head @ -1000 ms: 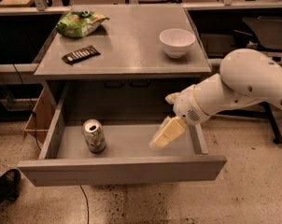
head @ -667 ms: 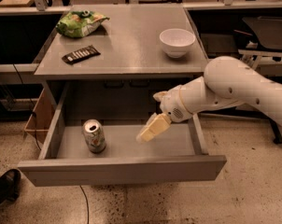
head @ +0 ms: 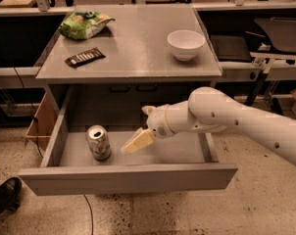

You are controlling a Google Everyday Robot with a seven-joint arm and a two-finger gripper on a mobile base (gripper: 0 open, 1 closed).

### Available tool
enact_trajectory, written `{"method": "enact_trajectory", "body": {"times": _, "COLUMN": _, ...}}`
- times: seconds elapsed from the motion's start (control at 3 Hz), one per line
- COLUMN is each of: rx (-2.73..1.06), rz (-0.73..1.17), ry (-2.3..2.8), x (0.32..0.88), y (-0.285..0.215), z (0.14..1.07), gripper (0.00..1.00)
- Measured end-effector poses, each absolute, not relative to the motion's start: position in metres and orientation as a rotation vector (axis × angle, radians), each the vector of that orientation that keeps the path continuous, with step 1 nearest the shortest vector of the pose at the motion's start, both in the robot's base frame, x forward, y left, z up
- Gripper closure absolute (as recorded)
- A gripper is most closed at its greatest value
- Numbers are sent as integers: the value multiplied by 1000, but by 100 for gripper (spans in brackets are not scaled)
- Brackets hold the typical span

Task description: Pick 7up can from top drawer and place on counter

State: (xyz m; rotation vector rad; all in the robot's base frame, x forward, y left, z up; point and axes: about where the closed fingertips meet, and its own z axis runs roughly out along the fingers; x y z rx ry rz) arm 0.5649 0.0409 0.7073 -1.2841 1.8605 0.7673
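I need to next grip the drawer's 7up can around the can's body (head: 99, 145), just below its shiny top.
The 7up can (head: 98, 142) stands upright in the left part of the open top drawer (head: 128, 178), its shiny top facing up. My gripper (head: 130, 146), with cream fingers on a white arm reaching in from the right, is over the drawer just right of the can, a short gap away, pointing down-left toward it. It holds nothing. The counter (head: 133, 45) lies above and behind the drawer.
On the counter are a green snack bag (head: 84, 23) at the back left, a dark flat bar (head: 84, 57) and a white bowl (head: 185, 44) at the right. A cardboard box (head: 40, 124) stands left of the drawer. A shoe (head: 3, 196) is at the lower left.
My gripper and arm have moved left across the drawer, from its right side to close beside the can. The can has not moved.
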Motion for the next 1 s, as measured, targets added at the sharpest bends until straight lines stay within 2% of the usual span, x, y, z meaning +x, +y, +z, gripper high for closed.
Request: {"method": "enact_trajectory", "body": {"times": 1.0, "rx": -1201, "rz": 857, "ry": 1787, "x": 578, "y": 136, "z": 664, "gripper": 0}}
